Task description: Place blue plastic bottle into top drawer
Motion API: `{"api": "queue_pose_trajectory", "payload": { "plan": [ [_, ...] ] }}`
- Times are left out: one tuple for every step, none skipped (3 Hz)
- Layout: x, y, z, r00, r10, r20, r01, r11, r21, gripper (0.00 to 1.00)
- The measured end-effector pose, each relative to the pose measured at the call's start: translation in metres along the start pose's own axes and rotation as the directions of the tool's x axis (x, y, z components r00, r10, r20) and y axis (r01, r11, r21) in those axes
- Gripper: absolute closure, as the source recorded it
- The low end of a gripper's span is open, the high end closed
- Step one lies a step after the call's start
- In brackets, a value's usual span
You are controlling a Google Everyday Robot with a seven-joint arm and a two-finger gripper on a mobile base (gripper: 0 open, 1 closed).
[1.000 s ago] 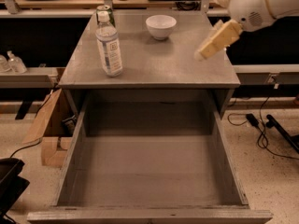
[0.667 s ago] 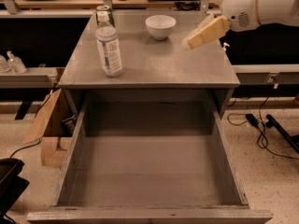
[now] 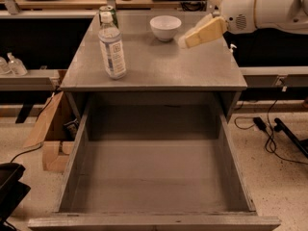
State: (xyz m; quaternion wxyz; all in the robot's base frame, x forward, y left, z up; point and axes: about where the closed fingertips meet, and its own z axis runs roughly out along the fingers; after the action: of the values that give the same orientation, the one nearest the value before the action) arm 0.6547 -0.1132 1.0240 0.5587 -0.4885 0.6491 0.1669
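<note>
The robot's gripper will close on the upper half (image 3: 110, 36) of the plastic bottle, slightly below the bottle's white cap.
The plastic bottle (image 3: 112, 45), clear with a white cap and pale label, stands upright on the left part of the grey cabinet top (image 3: 159, 66). The top drawer (image 3: 154, 177) is pulled fully open below it, its flat grey bottom bare. My gripper (image 3: 190, 38) comes in from the upper right on a white arm and hangs above the right part of the cabinet top, just right of the white bowl, well away from the bottle. It holds nothing.
A green drink can (image 3: 108, 12) stands right behind the bottle. A white bowl (image 3: 165, 27) sits at the back middle of the top. Two small pump bottles (image 3: 11, 64) stand on a shelf at left. A cardboard box (image 3: 50, 129) and cables (image 3: 274, 129) lie on the floor.
My gripper has moved left across the cabinet top, from near the right edge to just right of the white bowl. The bottle and the drawer have not moved.
</note>
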Motion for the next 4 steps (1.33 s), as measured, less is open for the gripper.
{"api": "queue_pose_trajectory", "payload": {
  "plan": [
    [0.007, -0.002, 0.044, 0.998, 0.032, 0.051, -0.029, 0.9981, -0.055, 0.00],
    [0.021, -0.004, 0.106, 0.990, 0.092, 0.103, -0.079, 0.9890, -0.125, 0.00],
    [0.027, 0.009, 0.149, 0.975, 0.160, 0.154, -0.130, 0.9738, -0.187, 0.00],
    [0.022, 0.038, 0.183, 0.951, 0.220, 0.218, -0.157, 0.9489, -0.274, 0.00]
  ]
}}
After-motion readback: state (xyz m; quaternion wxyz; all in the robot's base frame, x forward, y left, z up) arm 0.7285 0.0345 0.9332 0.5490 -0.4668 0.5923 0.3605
